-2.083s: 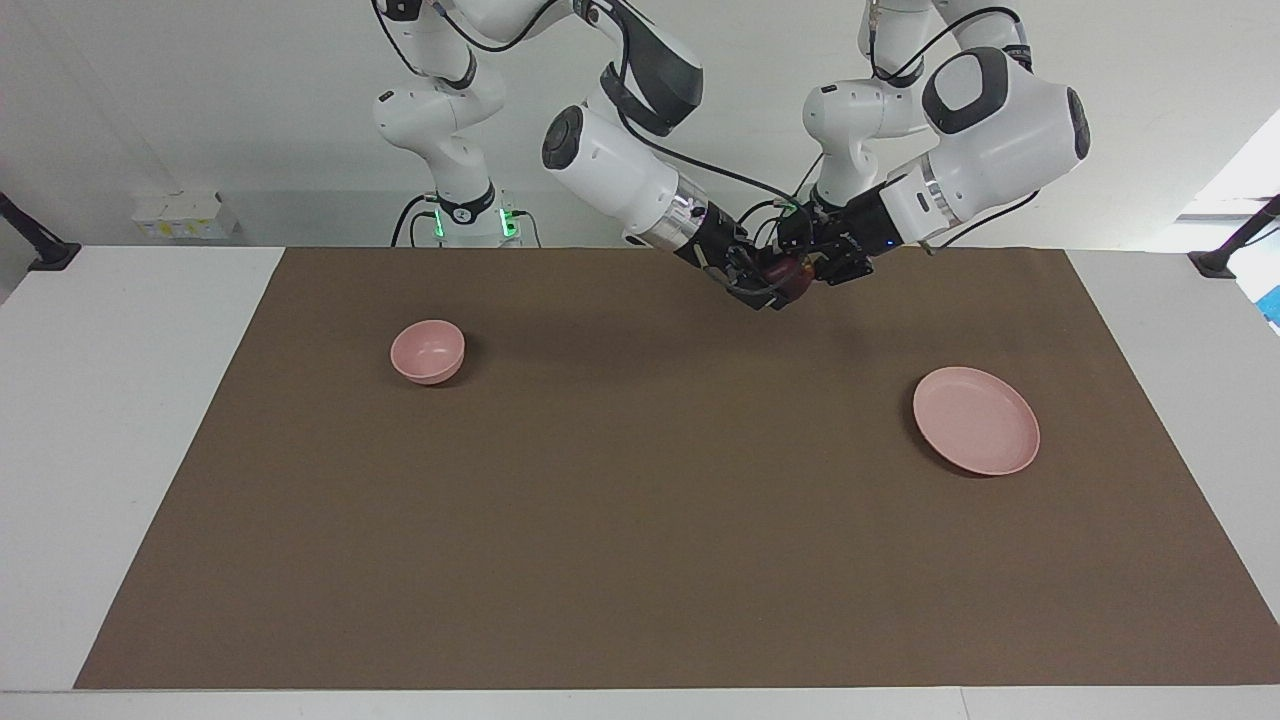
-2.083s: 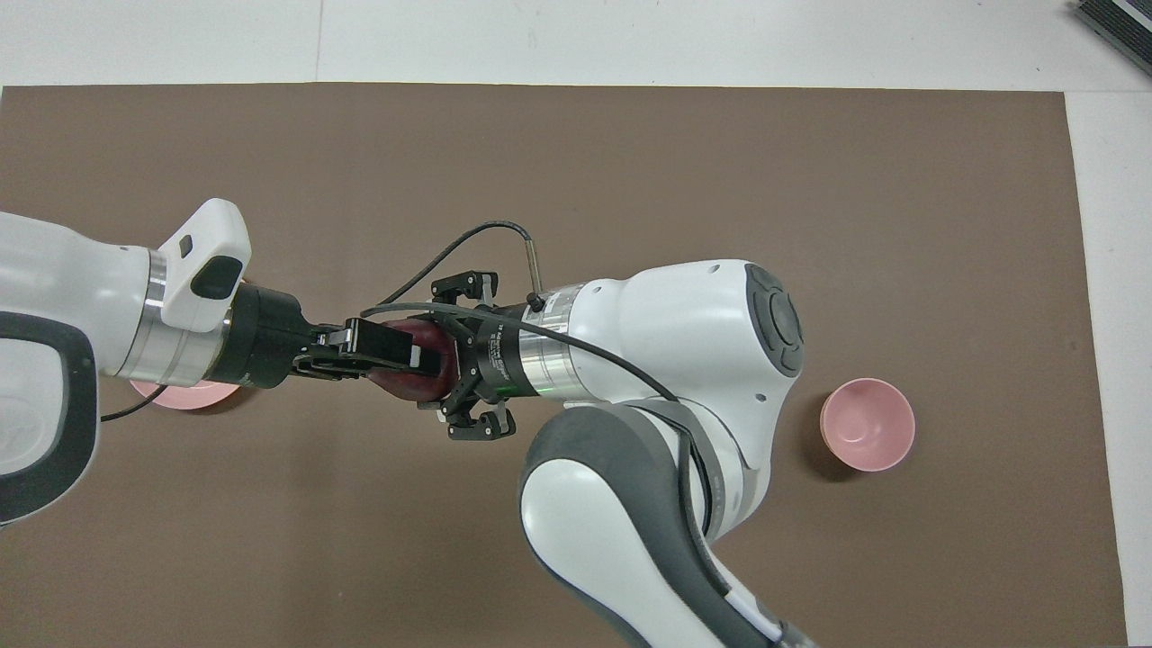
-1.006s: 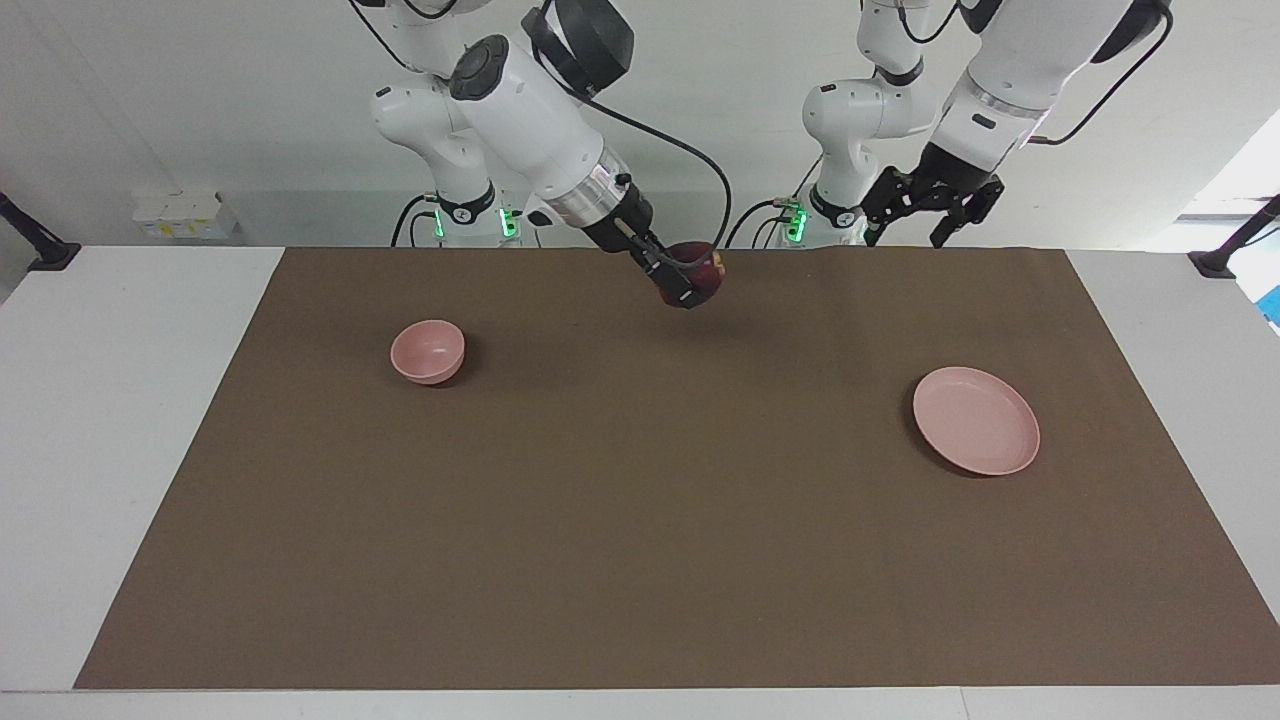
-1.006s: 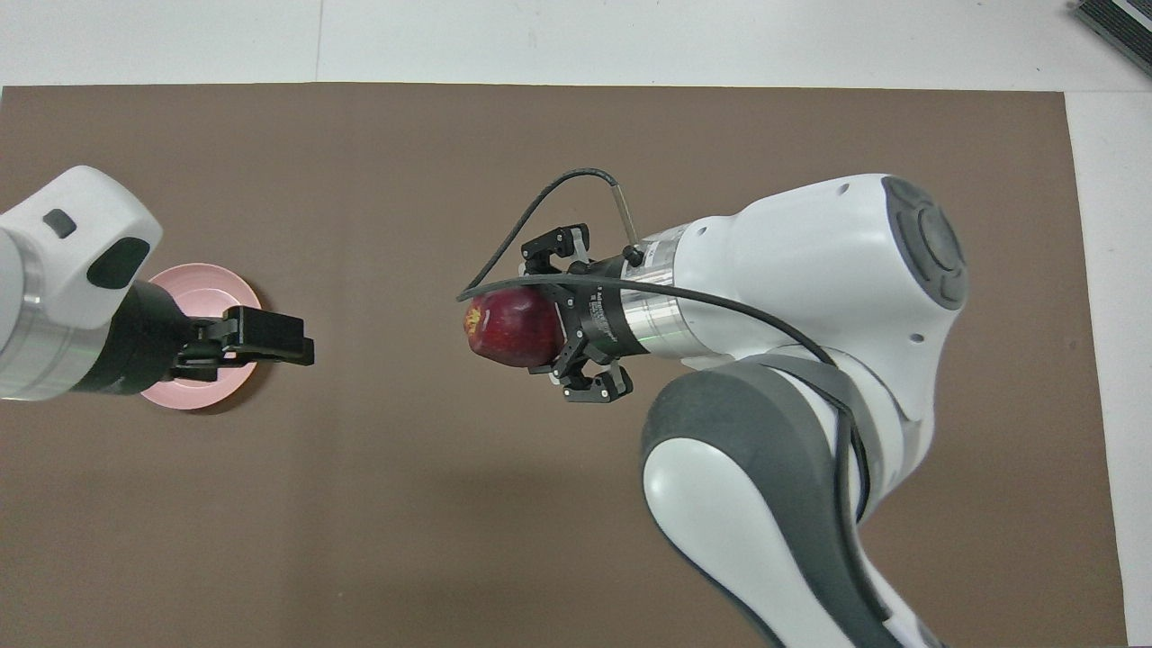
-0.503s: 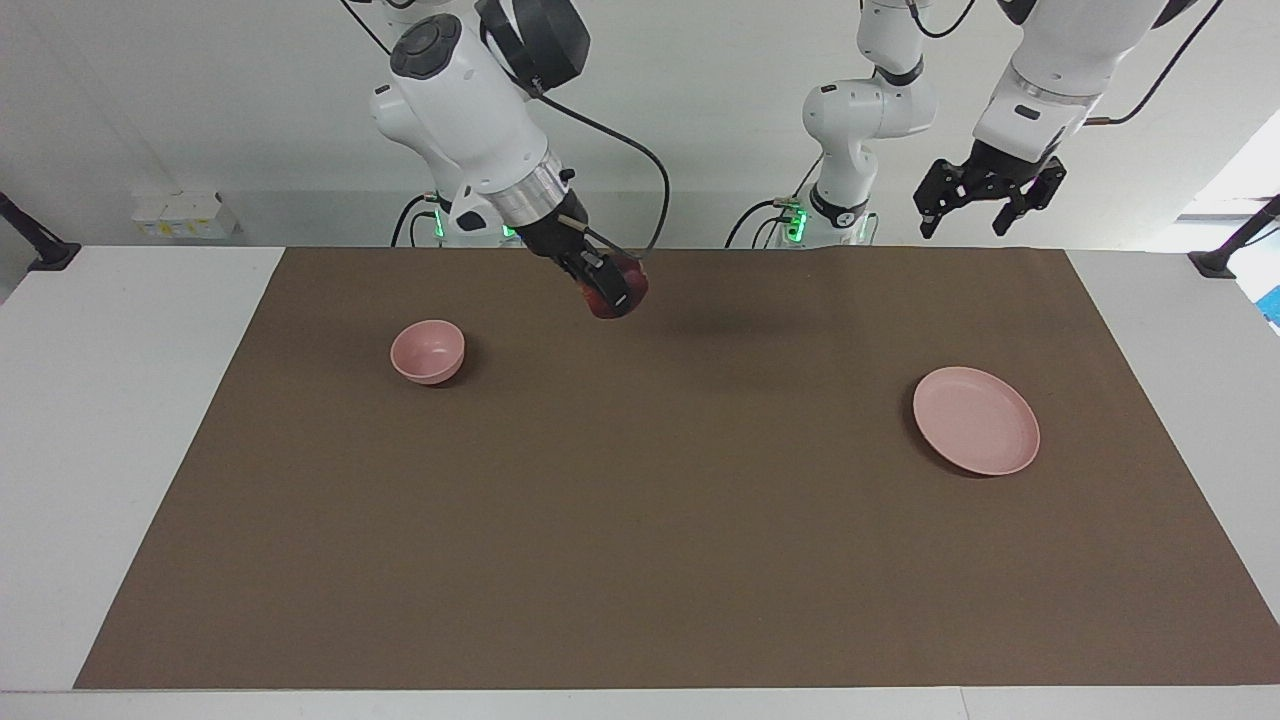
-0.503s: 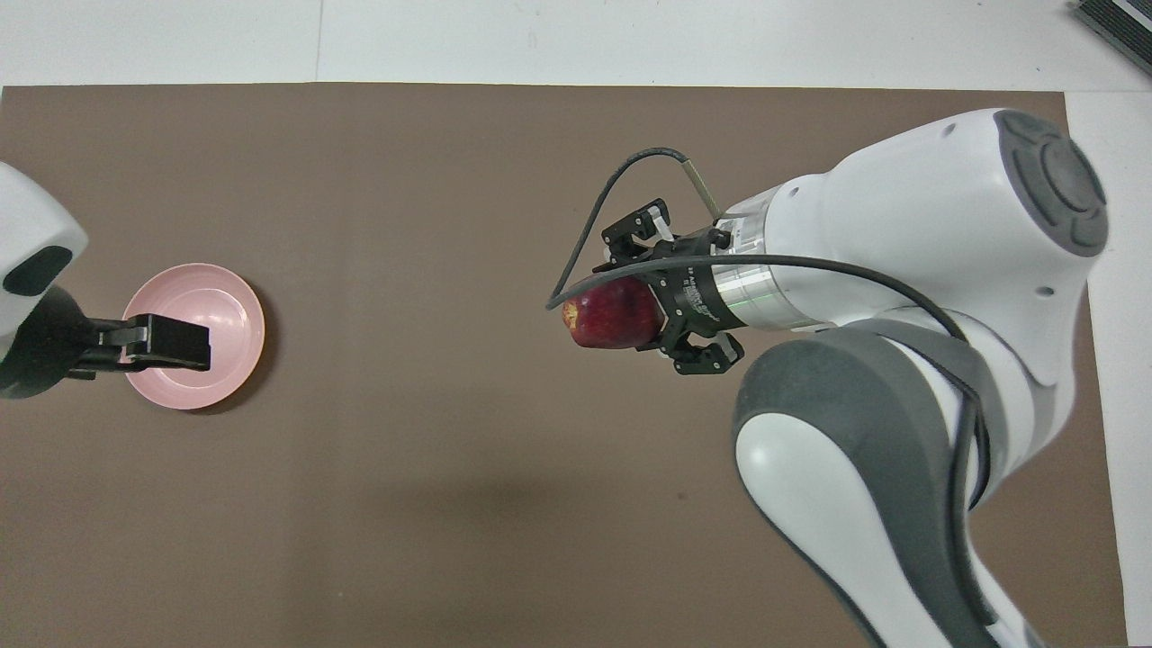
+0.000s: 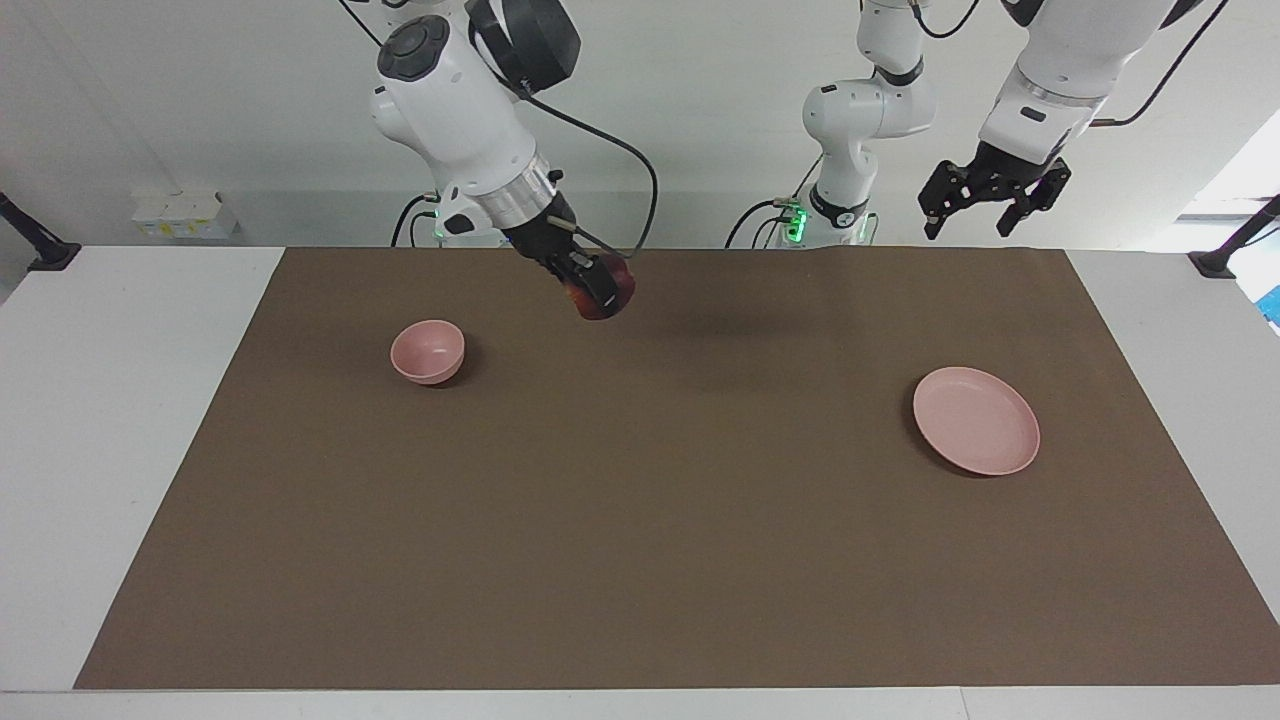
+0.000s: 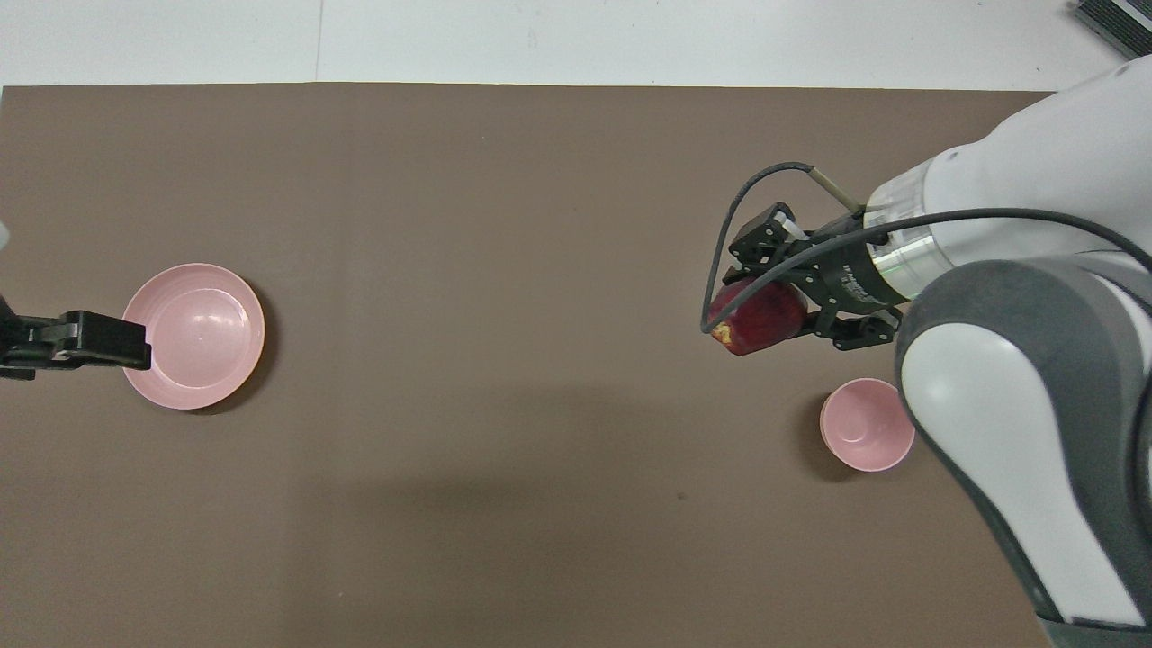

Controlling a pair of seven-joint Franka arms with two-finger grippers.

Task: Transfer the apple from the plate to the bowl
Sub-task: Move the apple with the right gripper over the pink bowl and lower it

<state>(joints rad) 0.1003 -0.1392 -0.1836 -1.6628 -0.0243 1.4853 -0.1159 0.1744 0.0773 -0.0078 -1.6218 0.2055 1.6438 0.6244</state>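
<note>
My right gripper is going to let go of the dark red apple in the middle of the empty pale pink bowl [image 8: 869, 432].
My right gripper [image 7: 601, 290] is shut on the dark red apple [image 7: 606, 285] and holds it in the air over the brown mat, short of the pale pink bowl [image 7: 428, 350]. In the overhead view the apple [image 8: 758, 317] in the right gripper [image 8: 749, 317] hangs beside the bowl [image 8: 866, 436], not over it. The bowl is empty. The flat pink plate [image 7: 975, 420] lies empty toward the left arm's end and also shows in the overhead view [image 8: 193, 335]. My left gripper [image 7: 985, 215] is open and empty, raised high near its base; its tip [image 8: 108, 340] overlaps the plate's edge from above.
A brown mat [image 7: 640, 560] covers most of the white table [image 7: 120, 420]. Only the bowl and the plate stand on it.
The left gripper let go of the apple after a hand-over and drew back toward its own end. The right gripper carried the apple toward the bowl.
</note>
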